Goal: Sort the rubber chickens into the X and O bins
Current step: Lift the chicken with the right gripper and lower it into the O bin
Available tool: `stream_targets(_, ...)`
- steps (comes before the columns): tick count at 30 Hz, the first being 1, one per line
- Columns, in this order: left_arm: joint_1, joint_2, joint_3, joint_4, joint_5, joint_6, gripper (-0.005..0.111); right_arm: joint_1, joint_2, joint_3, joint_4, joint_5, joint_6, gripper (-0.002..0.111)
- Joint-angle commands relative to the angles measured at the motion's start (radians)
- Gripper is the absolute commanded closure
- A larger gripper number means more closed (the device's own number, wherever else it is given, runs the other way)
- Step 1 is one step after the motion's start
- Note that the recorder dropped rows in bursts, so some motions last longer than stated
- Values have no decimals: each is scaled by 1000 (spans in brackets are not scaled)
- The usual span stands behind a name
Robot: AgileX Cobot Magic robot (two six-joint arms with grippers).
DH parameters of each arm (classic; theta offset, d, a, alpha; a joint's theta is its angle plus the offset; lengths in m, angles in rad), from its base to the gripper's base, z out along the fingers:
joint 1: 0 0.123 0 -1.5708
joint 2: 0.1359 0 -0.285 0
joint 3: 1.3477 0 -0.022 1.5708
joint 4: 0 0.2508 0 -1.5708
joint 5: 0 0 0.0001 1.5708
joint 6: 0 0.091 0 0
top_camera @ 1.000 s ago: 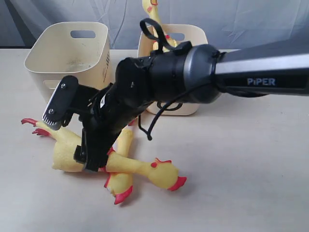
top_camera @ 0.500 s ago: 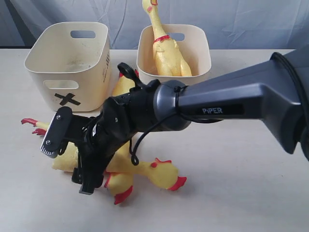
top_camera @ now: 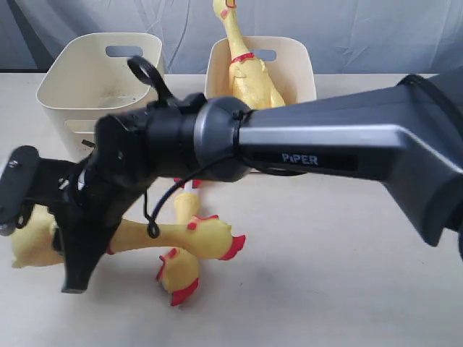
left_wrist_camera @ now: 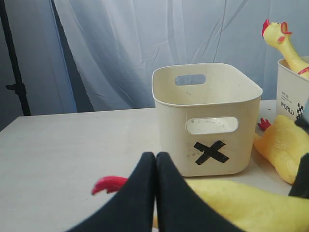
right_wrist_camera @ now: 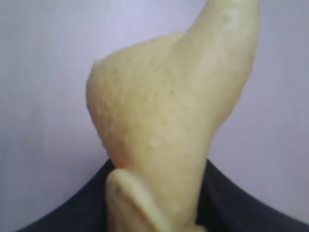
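Note:
My right gripper is going to let go of the rubber chicken in the O bin (top_camera: 228, 91), beside the standing chicken, toward the X bin.
My right gripper (top_camera: 36, 242) reaches across to the near left and is shut on a rubber chicken's yellow body (top_camera: 29, 246). That chicken's neck and red-beaked head (top_camera: 213, 237) trail to the right. In the right wrist view the body (right_wrist_camera: 164, 121) fills the gap between the dark fingers (right_wrist_camera: 231, 203). A second chicken (top_camera: 181, 271) lies beneath it, its body hidden by the arm. The third chicken (top_camera: 249, 72) stands in the right bin (top_camera: 300, 61), whose mark is hidden. The X bin (left_wrist_camera: 207, 121) stands at the back left (top_camera: 69, 87). My left gripper (left_wrist_camera: 156, 159) is shut and holds nothing.
The big black and grey right arm (top_camera: 325, 155) crosses the middle of the table and hides the front of both bins. A pale curtain (left_wrist_camera: 120, 48) hangs behind the table. In the left wrist view a chicken (left_wrist_camera: 231, 203) with a red foot (left_wrist_camera: 108, 183) lies just past the fingers.
My right gripper swung left and closed on the chicken's body. The chicken slid left with it, its head moving left and slightly up. The chicken in the right bin stayed put.

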Motion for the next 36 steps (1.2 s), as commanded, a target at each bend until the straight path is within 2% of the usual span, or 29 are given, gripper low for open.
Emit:
stream_targets(1,0,-5,-3,-7,-8,0,107,22,-87,-138,8,165,80,109)
stream_targets(5,0,-5,-3,-7,-8,0,107,-4,-164,-197,11,186,131,109)
stream_targets(12,0,-5,-3,-7,-8,0,107,-212,-287,-164,282,-62,125,109)
stream_targets(18,0,-5,-3,-7,-8,0,107,-312,-323,-38,326,-263,16,109)
stream_targets(26,0,-5,-3,-7,-8,0,107,-324,-305,196,305,-932,-32,109)
stream_targets(28,0,-5,-3,-7,-8,0,107,-331,-283,235,298,-1108,5,109)
stream_targets(30,0,-5,-3,-7,-8,0,107,-367,-241,239,286,-1199,88,109)
stream_targets(33,0,-5,-3,-7,-8,0,107,-432,-181,239,229,-1265,222,109)
stream_targets(34,0,-5,-3,-7,-8,0,107,-462,-161,237,138,-1299,321,109)
stream_targets(36,0,-5,-3,-7,-8,0,107,-499,-138,235,63,-1315,393,109)
